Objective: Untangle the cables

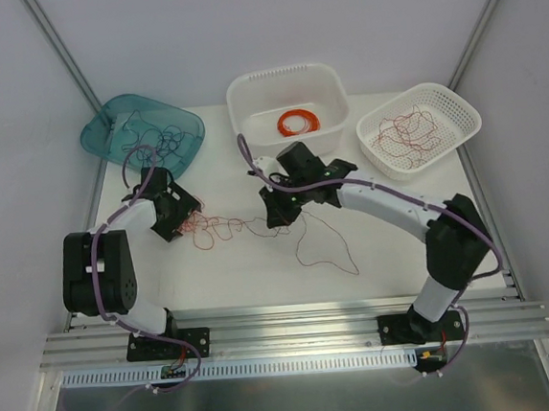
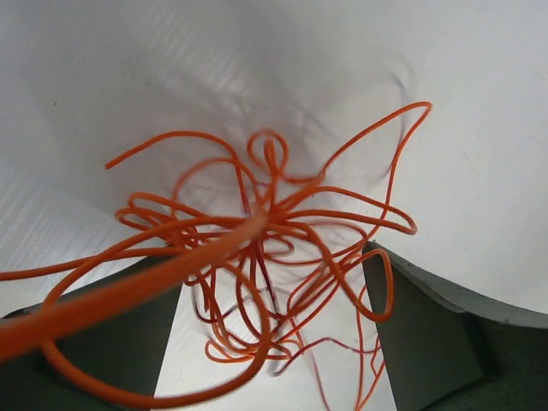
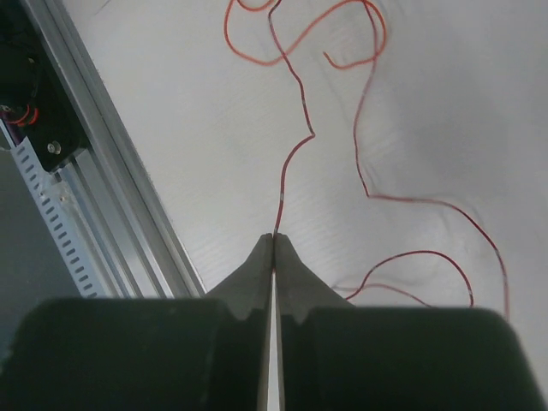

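The dark red cable still lies across the orange loops, away from where my right gripper holds it, so next I open my right gripper and grab the dark red cable point(image 3: 286, 58) near that crossing.
A tangle of thin orange-red and dark red cables point(image 1: 211, 231) lies on the white table left of centre. My left gripper point(image 1: 181, 216) is at its left end. In the left wrist view the left gripper point(image 2: 274, 282) is open, jaws wide apart, with the knotted cables point(image 2: 274, 240) between and beyond the fingers point(image 2: 437, 325). My right gripper point(image 1: 280, 215) is shut on a dark red strand that leads out of the tangle. In the right wrist view the strand point(image 3: 291, 163) leaves the closed tips of the right gripper point(image 3: 274, 238). A loose loop of this cable point(image 1: 341, 252) trails toward the front.
A teal tray point(image 1: 105, 134) with dark wires sits at the back left. A white basket point(image 1: 246, 97) holds an orange ring coil point(image 1: 298, 122). Another white basket point(image 1: 458, 103) with red wires is at the back right. An aluminium rail point(image 1: 295, 324) lines the near edge.
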You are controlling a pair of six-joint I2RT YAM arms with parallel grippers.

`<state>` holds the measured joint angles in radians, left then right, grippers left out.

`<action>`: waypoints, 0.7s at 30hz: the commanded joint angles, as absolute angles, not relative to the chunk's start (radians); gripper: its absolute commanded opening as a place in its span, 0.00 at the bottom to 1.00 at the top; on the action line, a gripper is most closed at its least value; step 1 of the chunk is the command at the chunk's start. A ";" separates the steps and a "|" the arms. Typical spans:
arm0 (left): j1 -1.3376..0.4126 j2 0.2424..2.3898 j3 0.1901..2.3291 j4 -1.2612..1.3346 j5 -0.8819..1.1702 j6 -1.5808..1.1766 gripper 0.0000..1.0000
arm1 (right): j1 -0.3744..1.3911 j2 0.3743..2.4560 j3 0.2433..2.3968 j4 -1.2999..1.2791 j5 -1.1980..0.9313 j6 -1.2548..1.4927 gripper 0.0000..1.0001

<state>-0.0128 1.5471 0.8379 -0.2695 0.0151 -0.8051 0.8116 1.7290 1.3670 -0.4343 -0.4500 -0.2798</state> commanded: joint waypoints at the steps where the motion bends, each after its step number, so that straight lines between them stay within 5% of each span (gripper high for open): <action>1: -0.006 1.578 0.871 -0.273 -0.038 -0.821 0.84 | 0.747 1.533 1.316 -0.576 -0.370 -0.327 0.01; 8: 0.017 1.627 0.885 -0.273 -0.041 -0.825 0.60 | 0.480 1.163 1.267 -0.685 -0.339 -0.321 0.01; 13: 0.028 1.635 0.890 -0.272 -0.028 -0.813 0.57 | 0.287 1.081 1.270 -0.710 -0.380 -0.321 0.01; 21: 0.028 1.591 0.861 -0.273 -0.003 -0.767 0.56 | 0.287 1.199 1.157 -0.664 -0.423 -0.230 0.01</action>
